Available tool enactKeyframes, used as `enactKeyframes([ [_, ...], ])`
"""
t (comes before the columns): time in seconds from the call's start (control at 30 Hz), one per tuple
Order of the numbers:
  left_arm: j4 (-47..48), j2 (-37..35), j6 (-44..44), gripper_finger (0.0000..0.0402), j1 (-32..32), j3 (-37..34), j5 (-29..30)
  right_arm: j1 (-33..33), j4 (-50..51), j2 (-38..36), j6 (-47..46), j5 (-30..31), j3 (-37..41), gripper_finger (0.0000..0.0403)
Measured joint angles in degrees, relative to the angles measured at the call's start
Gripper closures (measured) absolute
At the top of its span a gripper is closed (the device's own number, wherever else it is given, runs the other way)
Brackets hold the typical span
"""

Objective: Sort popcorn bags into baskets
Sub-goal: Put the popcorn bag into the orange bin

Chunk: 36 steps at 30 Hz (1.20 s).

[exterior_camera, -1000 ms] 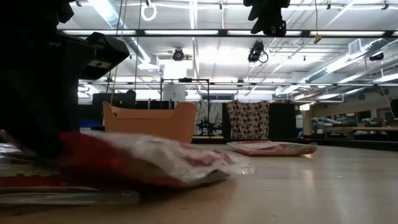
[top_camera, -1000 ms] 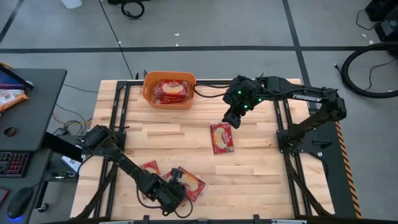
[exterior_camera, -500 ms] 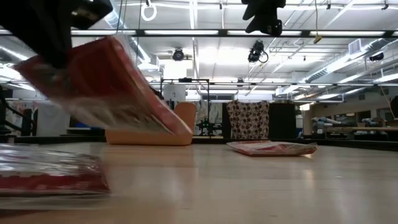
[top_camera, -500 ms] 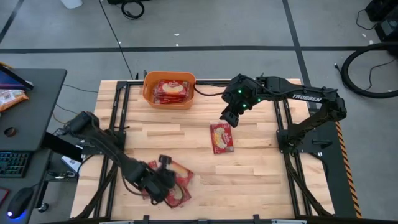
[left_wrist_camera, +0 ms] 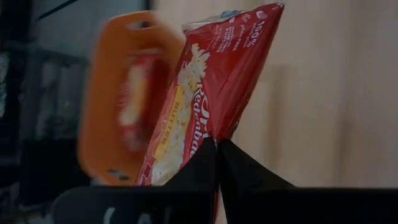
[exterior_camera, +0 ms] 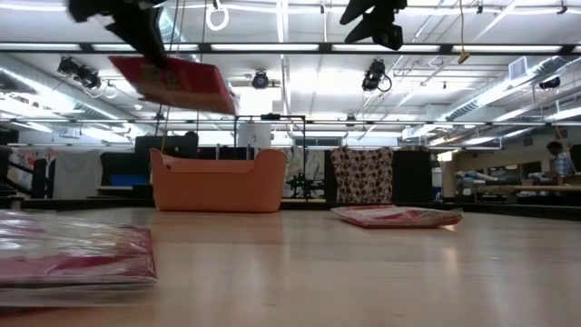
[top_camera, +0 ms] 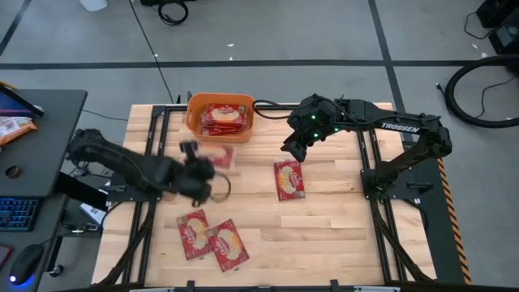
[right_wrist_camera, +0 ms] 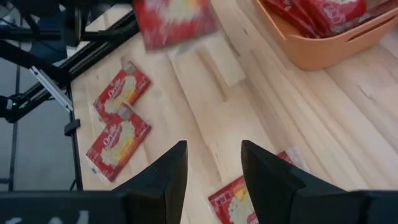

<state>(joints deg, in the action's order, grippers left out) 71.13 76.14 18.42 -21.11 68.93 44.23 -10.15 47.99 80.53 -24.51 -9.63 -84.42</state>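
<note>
My left gripper needs to let go of the red popcorn bag, and it will be released on top of the bags inside the orange basket [top_camera: 230, 115] [left_wrist_camera: 138, 99].
My left gripper [top_camera: 203, 169] hangs in the air just near of the orange basket [top_camera: 220, 118], shut on one red popcorn bag [top_camera: 220, 156]. In the low view that bag [exterior_camera: 172, 82] floats above the basket [exterior_camera: 218, 180]. Several bags lie inside the basket [right_wrist_camera: 314, 12]. One bag [top_camera: 289, 179] lies flat mid-table, and two more [top_camera: 193, 234] [top_camera: 228, 246] lie flat near the near edge. My right gripper [top_camera: 292, 149] hovers open above the mid-table bag [right_wrist_camera: 239, 202], touching nothing. My left gripper pinches the popcorn bag between its two fingers at one end edge [left_wrist_camera: 212, 138]. The fingers reach in steeply downward from the table's left. The bag is lifted clear of the table and sticks out beyond the fingertips, slightly tilted [exterior_camera: 195, 91].
The black frame rails [top_camera: 154, 146] run along both sides of the wooden table. A cable [top_camera: 272, 113] trails past the basket's right side. Bare wood lies between the basket and the mid-table bag. A desk with a keyboard [top_camera: 20, 212] stands left of the table.
My left gripper has lifted one bag off the pile at the near edge. It has carried the bag up and toward the far edge, to just short of the basket. Three bags stayed on the table. My right gripper has drifted slightly toward the table's left.
</note>
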Motion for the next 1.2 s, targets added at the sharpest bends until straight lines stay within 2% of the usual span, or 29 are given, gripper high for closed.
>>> enactKeyframes([
  [0.1, -0.3, -3.9, -5.2, 0.0393, 6.4, 0.0, 1.6, 0.0, -1.4, 0.0, -1.3, 1.0, 0.0, 0.0247],
  [0.3, -4.2, -9.1, -18.5, 0.0393, 21.2, 0.0, 0.5, 0.1, -4.4, 0.0, -2.6, 1.1, 0.0, 0.0247],
  [0.43, -11.3, -10.2, -28.5, 0.0393, 31.8, 0.0, -7.6, 0.2, -4.9, 0.0, -3.0, 1.2, 0.0, 0.0247],
  [0.53, -15.7, -9.7, -34.6, 0.0393, 39.0, 0.0, -11.0, 0.6, -4.8, 0.0, -3.0, 1.2, 0.0, 0.0247],
  [0.73, -25.6, -6.3, -40.8, 0.0393, 51.4, 0.0, -23.1, 2.0, -4.7, 0.0, -3.0, 1.3, 0.0, 0.0247],
  [0.97, -30.2, 1.3, -46.4, 0.0393, 57.8, 0.0, -29.1, 2.7, -2.9, 0.0, -5.1, 8.1, 0.0, 0.0247],
  [1.2, -35.6, 10.3, -50.6, 0.0393, 59.3, 0.0, -32.2, 2.4, -2.5, 0.0, -6.1, 8.7, 0.0, 0.0247],
])
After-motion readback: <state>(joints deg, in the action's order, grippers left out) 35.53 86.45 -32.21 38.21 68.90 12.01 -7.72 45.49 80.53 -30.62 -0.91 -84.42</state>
